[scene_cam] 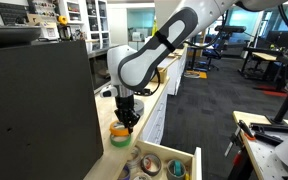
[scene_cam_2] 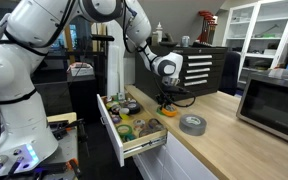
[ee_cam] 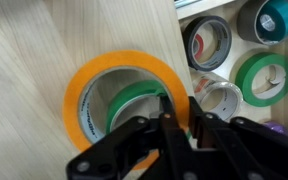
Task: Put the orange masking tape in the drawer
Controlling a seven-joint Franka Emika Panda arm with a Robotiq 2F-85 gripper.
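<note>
My gripper is to let go of the orange masking tape on the green roll in the drawer point(scene_cam: 172, 173) point(ee_cam: 256, 54), against the grey roll.
The orange masking tape point(ee_cam: 84, 88) is a flat orange ring held up above the pale wooden counter, over a green roll point(ee_cam: 134, 100) that shows through its centre. In an exterior view the orange ring point(scene_cam: 120, 129) is held just above the green roll point(scene_cam: 120, 139). My gripper point(ee_cam: 181, 110) is shut on the near wall of the orange ring, one finger inside and one outside. It also shows in both exterior views point(scene_cam: 125, 113) point(scene_cam_2: 165, 100). The drawer point(ee_cam: 181, 25) is open beside the tape, with several tape rolls inside point(scene_cam: 174, 150) point(scene_cam_2: 144, 148).
A larger grey roll point(scene_cam_2: 192, 123) lies on the counter beyond the gripper. A microwave point(scene_cam_2: 274, 100) stands at the counter's far end. A dark cabinet point(scene_cam: 39, 110) stands close beside the arm. In the drawer are a green roll point(ee_cam: 264, 78) and a grey roll point(ee_cam: 269, 20).
</note>
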